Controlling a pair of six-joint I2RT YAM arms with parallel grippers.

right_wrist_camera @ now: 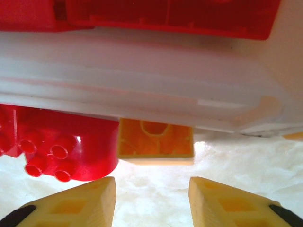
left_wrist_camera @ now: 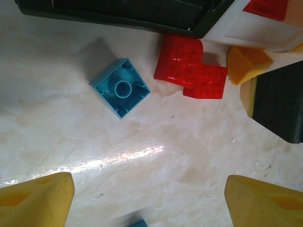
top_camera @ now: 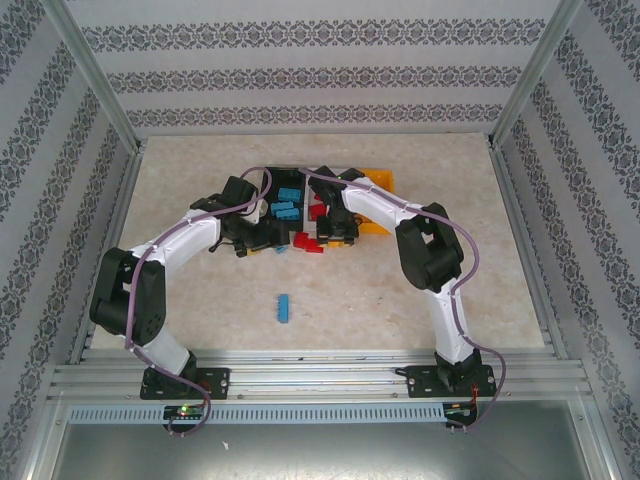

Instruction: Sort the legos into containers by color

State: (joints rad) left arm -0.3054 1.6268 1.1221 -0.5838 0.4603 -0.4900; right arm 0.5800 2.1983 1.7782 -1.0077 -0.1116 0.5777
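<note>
Next, I open my right gripper wider, as its fingers barely span the orange-yellow brick by the white bin, and grip the brick's sides (right_wrist_camera: 191, 149) before lifting.
My left gripper (left_wrist_camera: 149, 201) hangs open over bare tabletop, its yellow fingers (left_wrist_camera: 35, 201) wide apart. Beyond it lie an upturned light blue brick (left_wrist_camera: 120, 87), two touching red bricks (left_wrist_camera: 189, 68) and an orange-yellow brick (left_wrist_camera: 246, 64). The black bin (left_wrist_camera: 118, 12) and the white bin (left_wrist_camera: 255, 30), which holds red bricks (right_wrist_camera: 165, 16), stand behind them. My right gripper (right_wrist_camera: 151, 201) is open just in front of an upturned orange-yellow brick (right_wrist_camera: 156, 139) lying against the white bin's wall (right_wrist_camera: 142, 80). A red brick (right_wrist_camera: 61, 151) sits to its left.
From above, the orange-yellow bin (top_camera: 378, 185) stands behind the right arm, and several blue bricks (top_camera: 286, 203) lie in the bin row between the arms. A lone blue brick (top_camera: 284, 307) lies on open table nearer the bases. Patterned walls enclose the table.
</note>
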